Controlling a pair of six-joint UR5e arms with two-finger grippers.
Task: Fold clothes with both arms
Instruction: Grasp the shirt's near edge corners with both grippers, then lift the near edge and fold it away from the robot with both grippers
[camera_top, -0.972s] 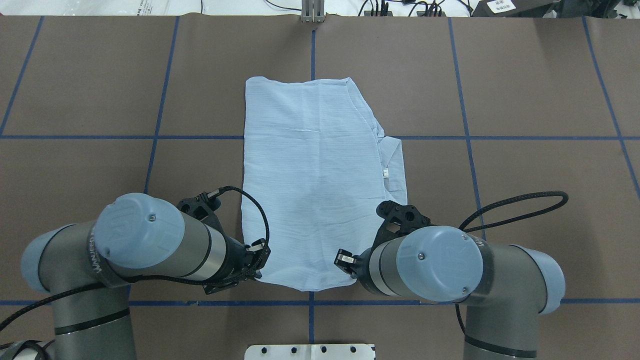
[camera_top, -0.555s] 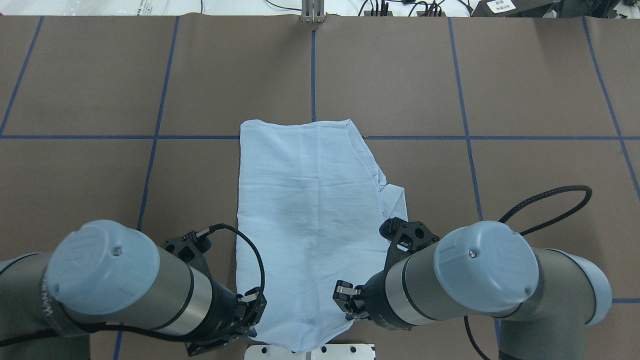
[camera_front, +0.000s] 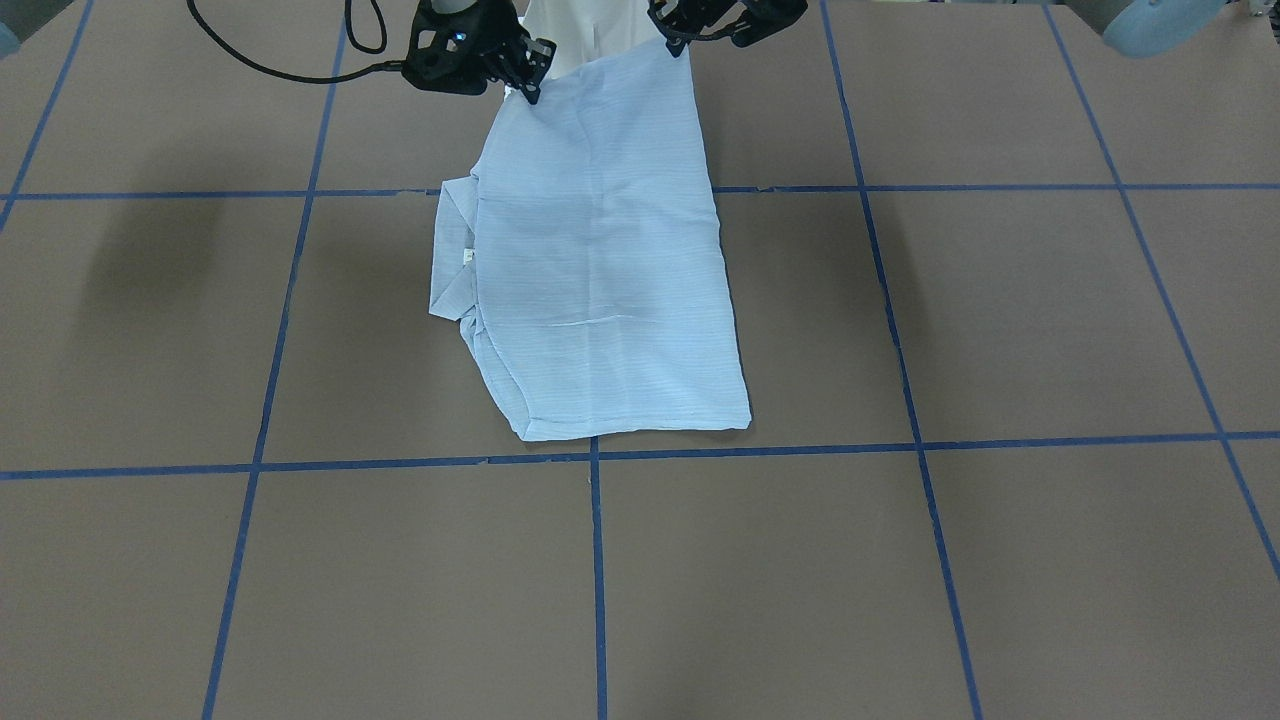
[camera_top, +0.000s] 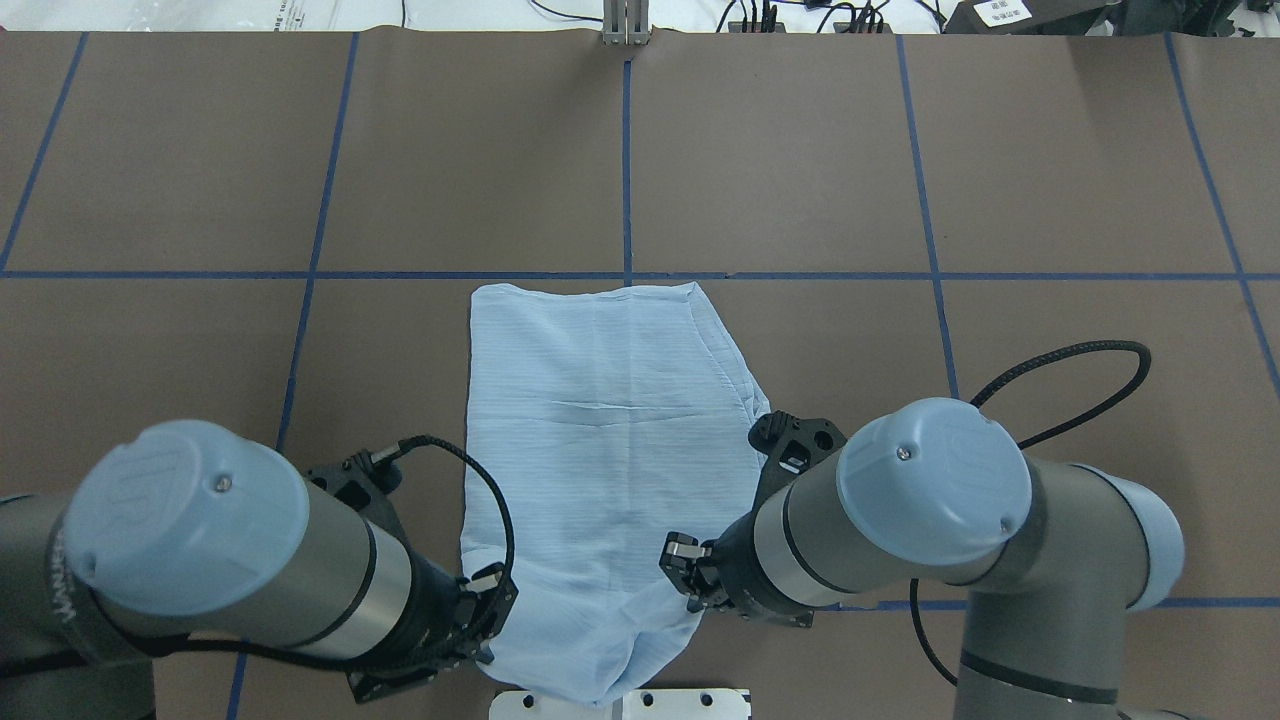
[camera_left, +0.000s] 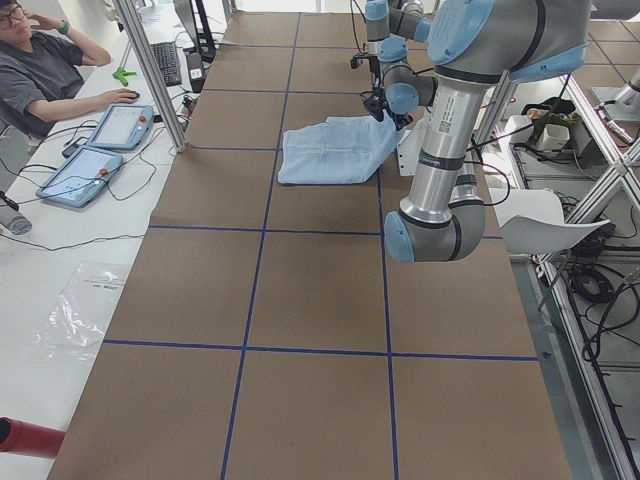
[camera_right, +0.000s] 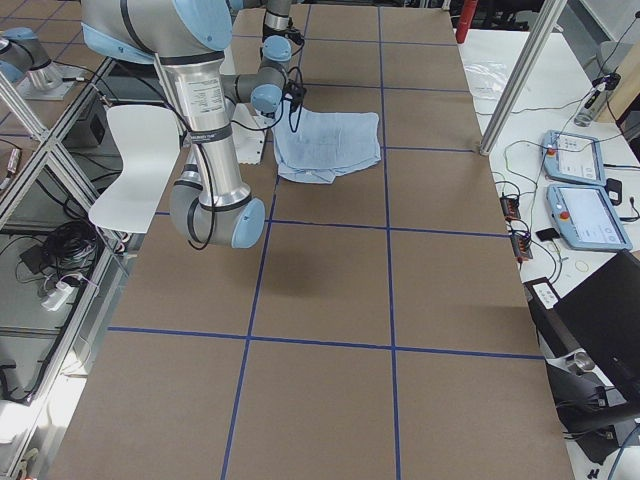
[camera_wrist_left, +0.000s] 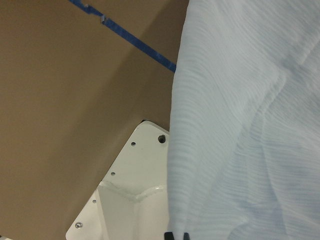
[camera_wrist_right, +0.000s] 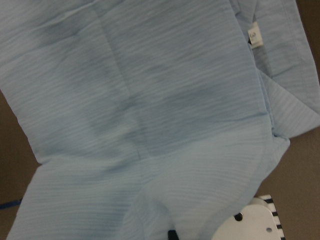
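Note:
Next, I let go of the raised shirt corner, now held up over the base plate, with my left gripper on the shirt's far corner (camera_front: 752, 415), away from the white tag.
The pale-blue shirt (camera_top: 600, 440) lies folded into a long rectangle on the brown table, its far edge just short of a blue tape line. It also shows in the front view (camera_front: 600, 270), with its white tag (camera_front: 466, 256) on the side flap. My left gripper (camera_top: 488, 603) is shut on the shirt's near left corner. My right gripper (camera_top: 684, 567) is shut on the near right corner. Both hold the near edge raised, so it sags between them over the base plate. The wrist views show the fabric close up (camera_wrist_left: 240, 125) (camera_wrist_right: 150, 100).
The white base plate (camera_top: 700, 700) sits under the hanging near edge; it also shows in the left wrist view (camera_wrist_left: 130, 185). Blue tape lines (camera_top: 800, 275) grid the brown table. A person (camera_left: 40, 70) sits at a side desk with tablets (camera_left: 85, 170). A black cable (camera_top: 1080, 370) loops by the right arm.
Both arms have pulled back toward the robot's base, dragging the shirt with them. Its far edge has slid from well beyond the blue line to just on the near side of it.

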